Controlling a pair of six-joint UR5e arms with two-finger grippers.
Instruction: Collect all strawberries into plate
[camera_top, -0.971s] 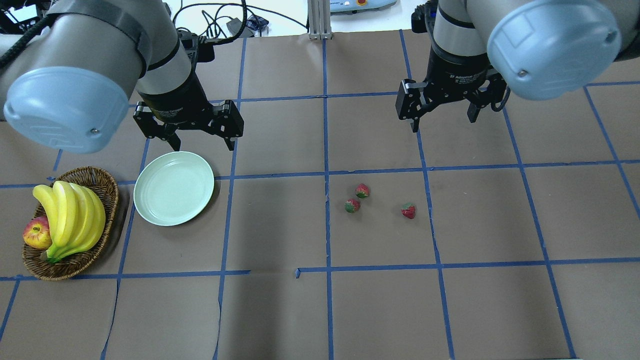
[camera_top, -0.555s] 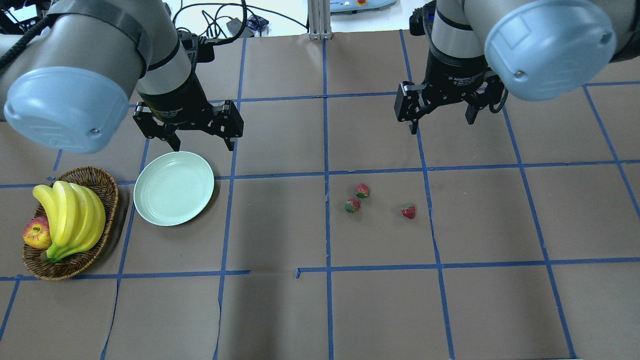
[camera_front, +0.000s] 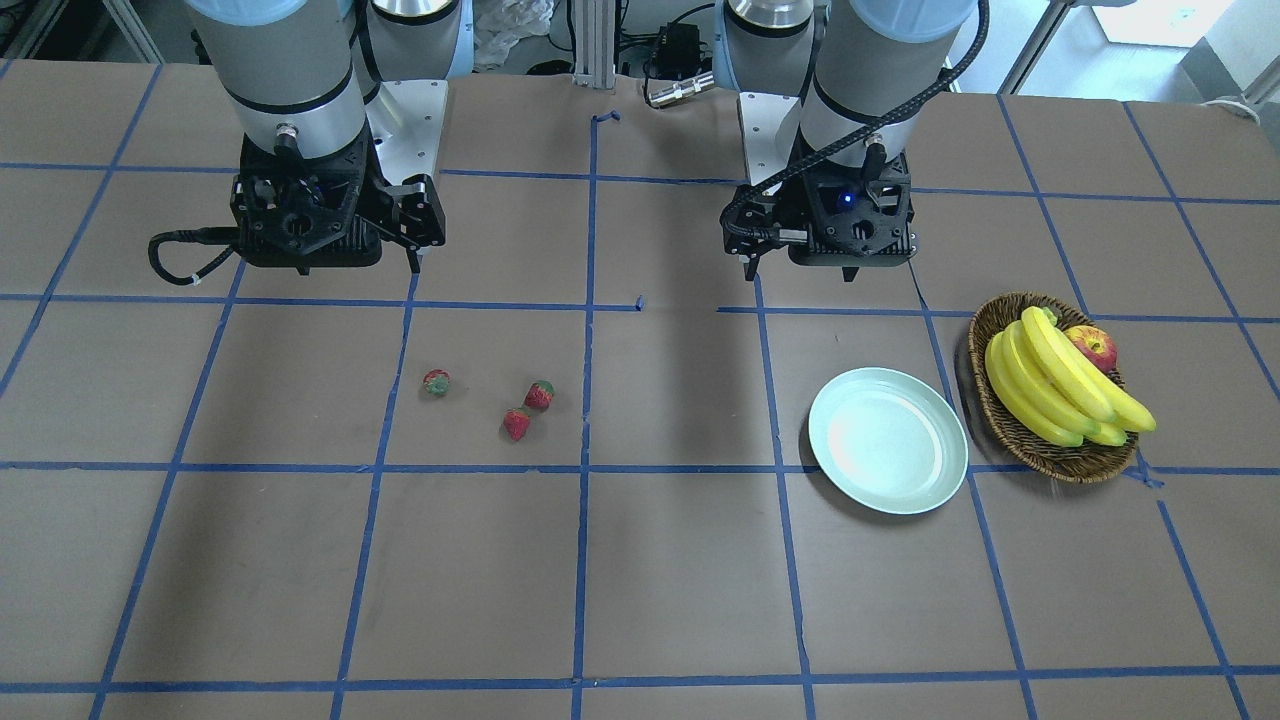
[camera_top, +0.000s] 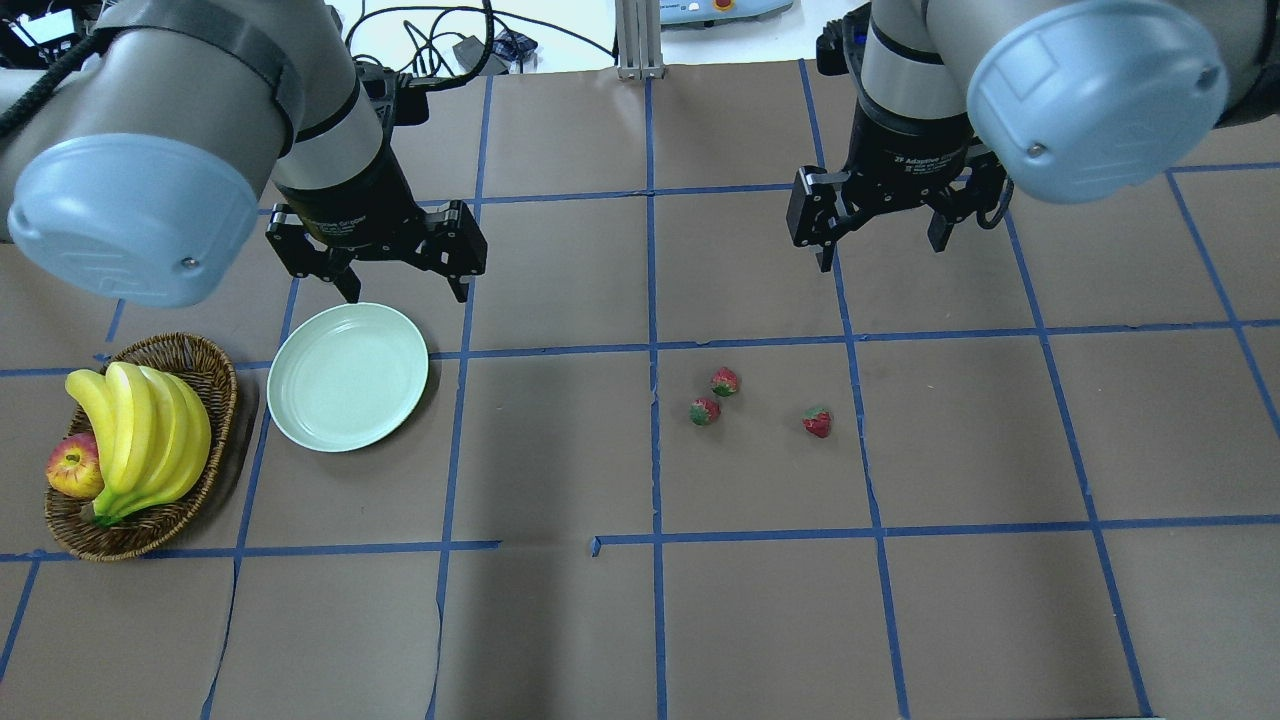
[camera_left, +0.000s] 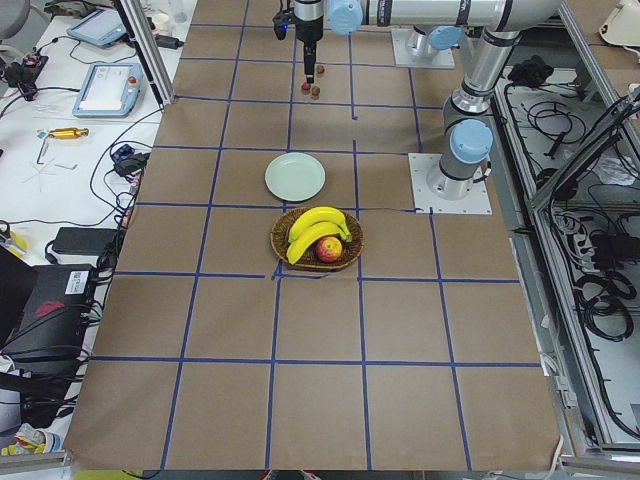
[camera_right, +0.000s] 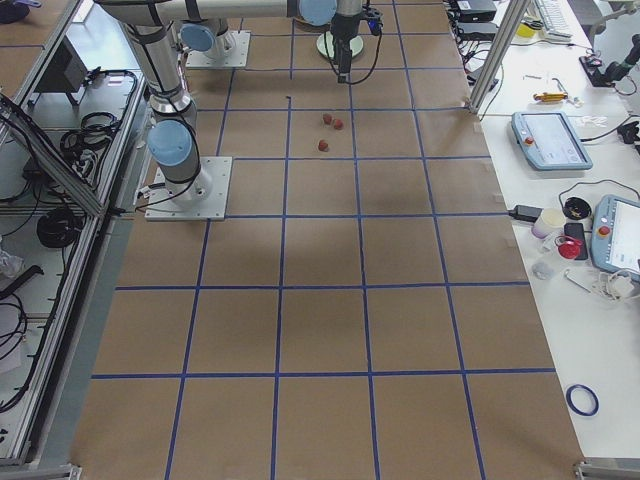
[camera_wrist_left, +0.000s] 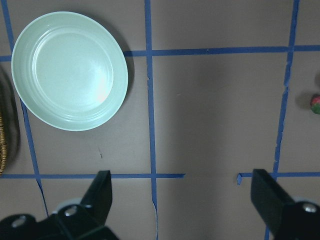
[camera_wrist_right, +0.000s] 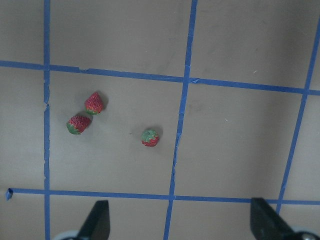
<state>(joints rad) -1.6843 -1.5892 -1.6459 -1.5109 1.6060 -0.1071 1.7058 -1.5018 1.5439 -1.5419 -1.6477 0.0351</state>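
I will next move my right gripper to the red body of the strawberry (camera_front: 435, 380) (camera_wrist_right: 149, 139) that lies apart from the other strawberries and close it there.
Three strawberries lie on the brown table right of centre: two close together (camera_top: 725, 381) (camera_top: 705, 411) and one apart to the right (camera_top: 818, 422). The right wrist view shows them too (camera_wrist_right: 94, 103) (camera_wrist_right: 78, 123) (camera_wrist_right: 149, 137). The mint-green plate (camera_top: 348, 377) lies empty at the left, also in the left wrist view (camera_wrist_left: 70, 70). My left gripper (camera_top: 407, 295) hangs open and empty just behind the plate's rim. My right gripper (camera_top: 882, 255) hangs open and empty, well above and behind the strawberries.
A brown wicker basket (camera_top: 228, 395) stands left of the plate, almost touching it, and holds bananas (camera_top: 150, 430) and a red-yellow apple (camera_top: 72, 468). Blue tape lines grid the table.
My right gripper has drifted slightly down. The left arm, plate and strawberries have not moved.
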